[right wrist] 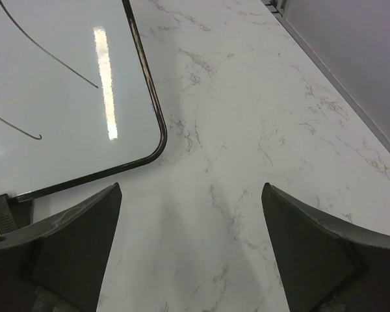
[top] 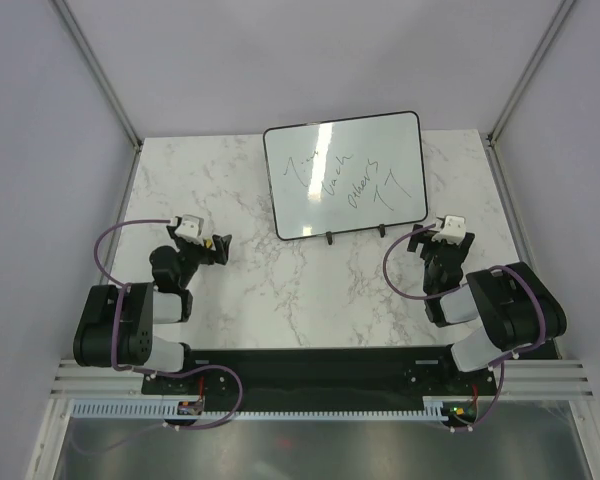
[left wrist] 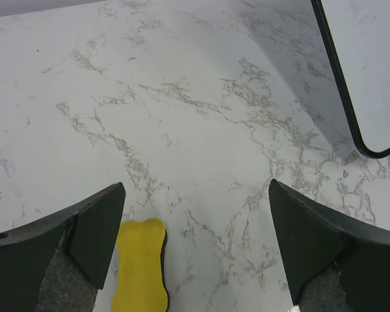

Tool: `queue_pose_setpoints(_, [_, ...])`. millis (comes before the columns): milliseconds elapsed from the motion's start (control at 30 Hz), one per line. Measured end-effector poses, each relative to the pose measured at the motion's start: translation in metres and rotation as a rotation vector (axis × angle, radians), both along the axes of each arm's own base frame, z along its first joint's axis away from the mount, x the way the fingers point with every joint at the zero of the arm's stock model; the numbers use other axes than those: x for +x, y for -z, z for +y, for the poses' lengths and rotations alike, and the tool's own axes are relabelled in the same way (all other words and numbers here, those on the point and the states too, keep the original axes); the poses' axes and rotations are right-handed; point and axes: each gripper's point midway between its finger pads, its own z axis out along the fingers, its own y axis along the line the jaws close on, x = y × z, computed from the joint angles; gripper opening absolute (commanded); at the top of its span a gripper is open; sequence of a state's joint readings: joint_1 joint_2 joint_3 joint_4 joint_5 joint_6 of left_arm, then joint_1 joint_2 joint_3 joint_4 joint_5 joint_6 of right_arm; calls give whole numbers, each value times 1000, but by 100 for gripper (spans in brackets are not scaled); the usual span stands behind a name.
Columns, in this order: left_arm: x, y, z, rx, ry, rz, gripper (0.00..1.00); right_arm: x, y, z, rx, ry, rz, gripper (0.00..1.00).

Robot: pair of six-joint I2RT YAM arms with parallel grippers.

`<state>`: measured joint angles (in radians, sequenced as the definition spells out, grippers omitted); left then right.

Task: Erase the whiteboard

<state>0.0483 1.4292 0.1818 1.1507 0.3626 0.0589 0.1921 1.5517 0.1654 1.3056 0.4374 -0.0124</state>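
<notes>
My left gripper should next close on the narrow middle (top: 209,243) (left wrist: 142,265) of the yellow eraser that lies on the marble table, to lift it toward the whiteboard.
The whiteboard (top: 343,175) stands tilted on two small black feet at the back middle of the marble table, with dark handwriting on it. Its corner shows in the left wrist view (left wrist: 370,65) and in the right wrist view (right wrist: 65,91). A yellow eraser (left wrist: 142,266) lies flat on the table just inside my left gripper's left finger (left wrist: 84,234); a bit of it shows at the gripper in the top view. My left gripper (left wrist: 198,247) (top: 218,247) is open, left of the board. My right gripper (right wrist: 192,250) (top: 432,240) is open and empty, near the board's lower right corner.
The marble table (top: 280,290) has grey walls on the left, the right and the back. The board's black feet (top: 330,238) rest in front of it, and one shows in the right wrist view (right wrist: 3,211). Purple cables loop beside both arms.
</notes>
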Motion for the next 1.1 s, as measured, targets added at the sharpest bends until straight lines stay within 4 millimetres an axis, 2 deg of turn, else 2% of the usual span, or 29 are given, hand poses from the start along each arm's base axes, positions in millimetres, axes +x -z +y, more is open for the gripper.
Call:
queue_pose_setpoints(233, [1,1,3,-1,-17,9,97,0,-1,0,1,2,-3,98])
queue_pose_setpoints(333, [8,0,4,-9,-21,94,95,-2,-13,-2,10,12,-29,98])
queue_pose_setpoints(400, [28,-27,6,-12,-33,124,93,-6,-31,-4,30,24,-78,98])
queue_pose_setpoints(467, [48,-68,9,-10,-43,136,91,-11,-50,-6,57,31,-118,98])
queue_pose_setpoints(533, [59,-103,12,4,-48,142,91,-18,-75,-5,105,30,-175,98])
queue_pose_setpoints(600, [60,-111,14,40,-46,175,92,-21,-101,-2,148,13,-229,98])
queue_pose_setpoints(667, [51,-89,19,85,-50,270,92,-21,-122,2,181,-9,-259,98])
queue_pose_setpoints(733, [39,-44,23,126,-51,427,92,-18,-137,8,202,-39,-254,95])
queue_pose_setpoints(833, [14,22,28,164,-42,674,87,-10,-151,21,224,-97,-219,90])
queue_pose_setpoints(900, [-4,52,30,179,-32,801,85,-6,-156,31,233,-147,-185,88])
queue_pose_setpoints(967, [-19,69,32,194,-27,889,85,-2,-155,40,236,-189,-139,88])
queue_pose_setpoints(1100, [-29,73,33,212,-19,927,85,-2,-139,53,236,-248,-41,88])
